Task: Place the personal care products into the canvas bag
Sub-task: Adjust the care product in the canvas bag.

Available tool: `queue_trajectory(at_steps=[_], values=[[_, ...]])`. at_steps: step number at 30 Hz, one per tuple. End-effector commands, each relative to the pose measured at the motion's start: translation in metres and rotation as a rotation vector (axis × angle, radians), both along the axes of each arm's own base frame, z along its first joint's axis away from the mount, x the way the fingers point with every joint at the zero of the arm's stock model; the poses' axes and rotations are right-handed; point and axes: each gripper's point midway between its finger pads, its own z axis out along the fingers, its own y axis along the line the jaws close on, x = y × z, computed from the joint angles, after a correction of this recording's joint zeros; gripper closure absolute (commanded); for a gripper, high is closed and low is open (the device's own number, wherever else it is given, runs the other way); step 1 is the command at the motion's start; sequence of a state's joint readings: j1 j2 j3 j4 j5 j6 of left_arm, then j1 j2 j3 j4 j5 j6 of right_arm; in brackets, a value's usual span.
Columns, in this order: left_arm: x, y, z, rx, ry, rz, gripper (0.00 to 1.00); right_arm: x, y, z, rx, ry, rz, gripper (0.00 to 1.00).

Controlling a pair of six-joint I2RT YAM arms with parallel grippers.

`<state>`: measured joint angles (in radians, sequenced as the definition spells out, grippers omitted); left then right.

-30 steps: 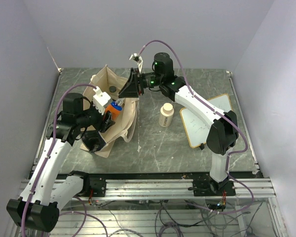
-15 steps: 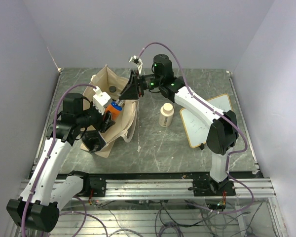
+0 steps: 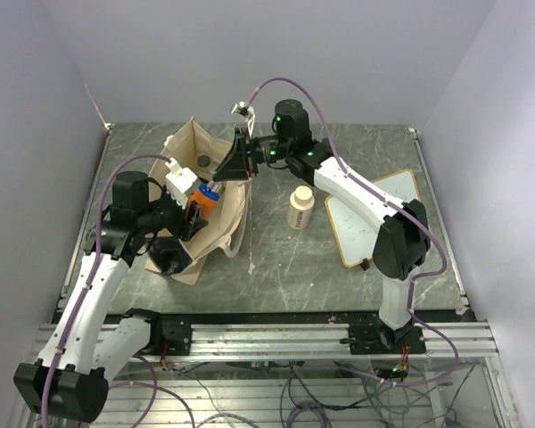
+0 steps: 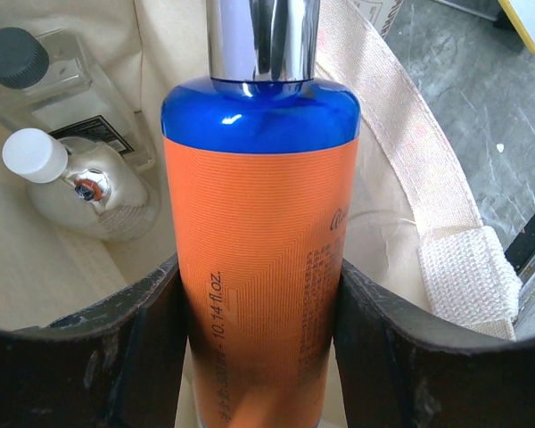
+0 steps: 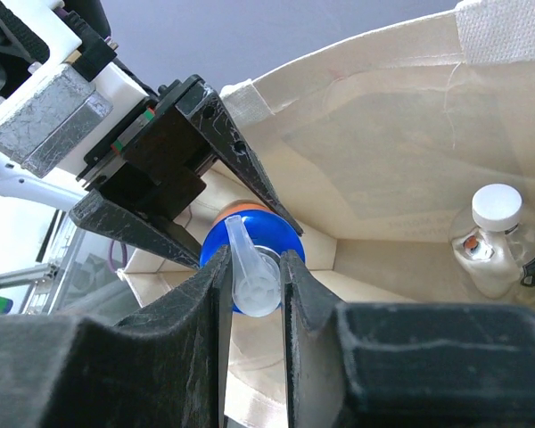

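Note:
My right gripper is going to set the blue-and-orange bottle down inside the canvas bag (image 3: 189, 223), toward the end with the black patch.
My left gripper (image 3: 196, 207) is shut on the orange body of the blue-and-orange bottle (image 3: 207, 198) and holds it over the open mouth of the canvas bag (image 3: 236, 221). In the left wrist view both fingers press the bottle (image 4: 260, 223) at its sides. My right gripper (image 3: 221, 175) reaches in from the far side, and its jaws sit against the bottle's white pump cap (image 5: 254, 278). Inside the bag lie a silver bottle with a white cap (image 4: 80, 183) and a clear bottle with a dark cap (image 4: 36, 76). A cream wide-lidded bottle (image 3: 300, 207) stands on the table to the right of the bag.
A wood-framed whiteboard (image 3: 374, 214) lies on the table at the right, partly under the right arm. The bag's strap handle (image 4: 410, 152) runs along the rim just right of the held bottle. The bag's cloth wall (image 5: 383, 116) rises behind the pump cap.
The right gripper's jaws have narrowed onto the pump cap, and the right wrist has shifted slightly left. The left gripper keeps its hold on the bottle.

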<state>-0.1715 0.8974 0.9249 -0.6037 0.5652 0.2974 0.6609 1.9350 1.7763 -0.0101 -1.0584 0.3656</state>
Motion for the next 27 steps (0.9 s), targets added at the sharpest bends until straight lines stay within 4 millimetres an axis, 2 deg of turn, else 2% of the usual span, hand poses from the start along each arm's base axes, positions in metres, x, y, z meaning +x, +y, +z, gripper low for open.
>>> queue_trajectory(at_steps=[1,8,15,16,18,19,20,27], values=[[0.004,0.002,0.012,-0.041,-0.049,0.023,0.71,0.011,0.0,0.023,0.046,-0.06,-0.043,1.0],[0.005,0.007,0.003,-0.012,-0.045,0.031,0.46,0.015,0.01,0.029,0.028,-0.095,-0.078,1.0],[0.006,0.012,-0.009,0.025,-0.001,0.048,0.32,0.017,0.025,0.03,0.007,-0.123,-0.116,1.0],[0.007,0.013,-0.012,0.031,0.015,0.055,0.28,0.019,0.027,0.03,0.005,-0.124,-0.121,1.0],[0.008,0.016,-0.014,0.047,0.04,0.067,0.15,0.02,0.033,0.033,0.006,-0.131,-0.123,1.0],[0.008,0.016,-0.015,0.052,0.044,0.069,0.12,0.019,0.034,0.039,0.009,-0.146,-0.128,1.0],[0.007,0.016,-0.016,0.054,0.043,0.064,0.12,0.022,0.04,0.029,-0.008,-0.137,-0.128,1.0],[0.005,0.022,-0.007,0.072,0.002,0.085,0.09,0.03,0.048,0.018,-0.058,-0.157,-0.159,1.0]])
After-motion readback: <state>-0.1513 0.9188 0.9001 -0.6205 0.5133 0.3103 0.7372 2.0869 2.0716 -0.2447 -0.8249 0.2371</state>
